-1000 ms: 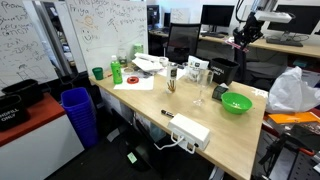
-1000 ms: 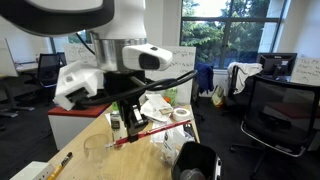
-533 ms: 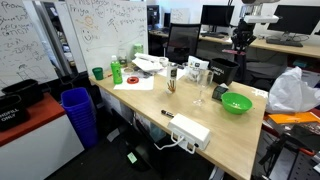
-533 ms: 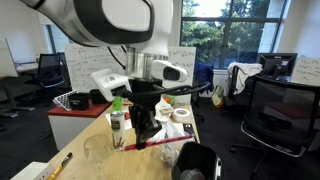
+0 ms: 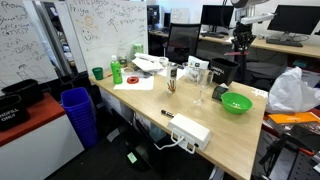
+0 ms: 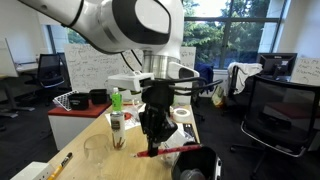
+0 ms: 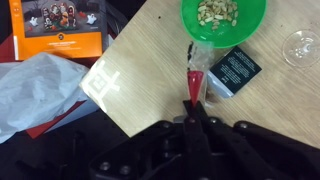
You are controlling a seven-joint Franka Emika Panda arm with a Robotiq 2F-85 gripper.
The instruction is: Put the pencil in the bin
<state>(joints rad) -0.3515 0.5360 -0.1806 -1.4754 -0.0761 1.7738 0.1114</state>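
The pencil, now just above a black bin's rim, will be released by my gripper inside the black bin (image 5: 225, 69) at the far end of the table.
My gripper (image 6: 153, 135) is shut on the pencil (image 6: 172, 152), a thin red stick that juts out sideways below the fingers, its tip just above the rim of a black bin (image 6: 200, 163) at the table's end. In the wrist view the pencil (image 7: 193, 87) points away from the closed fingers (image 7: 193, 118), over the wooden table (image 7: 150, 70). In an exterior view the gripper (image 5: 240, 40) hangs far back above the table's far side; the pencil shows there as a thin red stick below the fingers. A blue bin (image 5: 78, 115) stands on the floor beside the table.
Under the wrist lie a green bowl (image 7: 224, 14), a black packet (image 7: 235, 68), a glass (image 7: 305, 45), an orange box (image 7: 65, 30) and a white plastic bag (image 7: 40, 90). A white power strip (image 5: 190, 130), a dark pen (image 5: 170, 113), bottles and cups stand on the table.
My gripper has carried the pencil a little sideways and down, near the black bin's rim. The arm has shifted slightly.
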